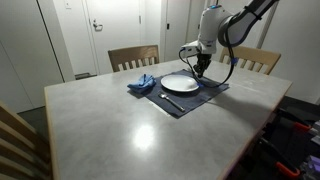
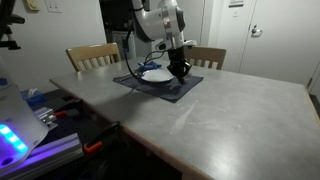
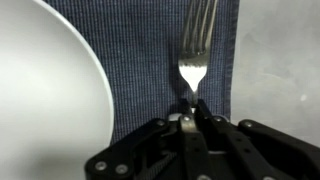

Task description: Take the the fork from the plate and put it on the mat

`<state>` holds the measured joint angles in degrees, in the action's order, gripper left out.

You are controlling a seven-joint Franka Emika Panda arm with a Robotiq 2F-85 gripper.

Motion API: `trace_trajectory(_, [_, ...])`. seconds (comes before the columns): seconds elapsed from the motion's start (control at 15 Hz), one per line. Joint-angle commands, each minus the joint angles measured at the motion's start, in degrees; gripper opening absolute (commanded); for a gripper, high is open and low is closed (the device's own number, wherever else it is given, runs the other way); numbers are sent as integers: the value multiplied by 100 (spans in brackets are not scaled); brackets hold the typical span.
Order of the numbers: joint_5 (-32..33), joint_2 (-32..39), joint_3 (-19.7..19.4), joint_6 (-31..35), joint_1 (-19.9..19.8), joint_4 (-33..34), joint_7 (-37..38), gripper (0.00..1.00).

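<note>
Next, my gripper releases the fork on the dark blue mat (image 1: 203,81) (image 3: 164,92) between the white plate and the edge of the mat.
In the wrist view the silver fork (image 3: 195,45) lies over the dark blue mat (image 3: 140,60), tines pointing away from me, beside the white plate (image 3: 45,90). My gripper (image 3: 190,106) is shut on the fork's handle just behind its head. I cannot tell whether the fork touches the mat. In both exterior views the gripper (image 1: 202,69) (image 2: 179,71) hangs low over the mat (image 1: 205,95) (image 2: 180,90), at the edge of the plate (image 1: 180,83) (image 2: 154,74). The fork is too small to make out there.
A crumpled blue cloth (image 1: 142,83) lies beside the plate. A silver utensil (image 1: 170,101) lies on the mat's near edge. Wooden chairs (image 1: 133,57) (image 1: 256,60) stand behind the grey table (image 1: 120,125). Lab clutter (image 2: 45,120) sits by the table's edge.
</note>
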<state>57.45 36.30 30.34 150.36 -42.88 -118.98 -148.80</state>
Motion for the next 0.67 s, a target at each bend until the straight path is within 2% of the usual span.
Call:
trace_trajectory(0.0, [-89, -5, 258, 412, -381, -341, -24, 3])
trace_trajectory(0.2, [-37, -16, 359, 475, -494, -477, -25, 3])
trace_trajectory(0.6, [-2, -45, 281, 517, -425, -513, -18, 3])
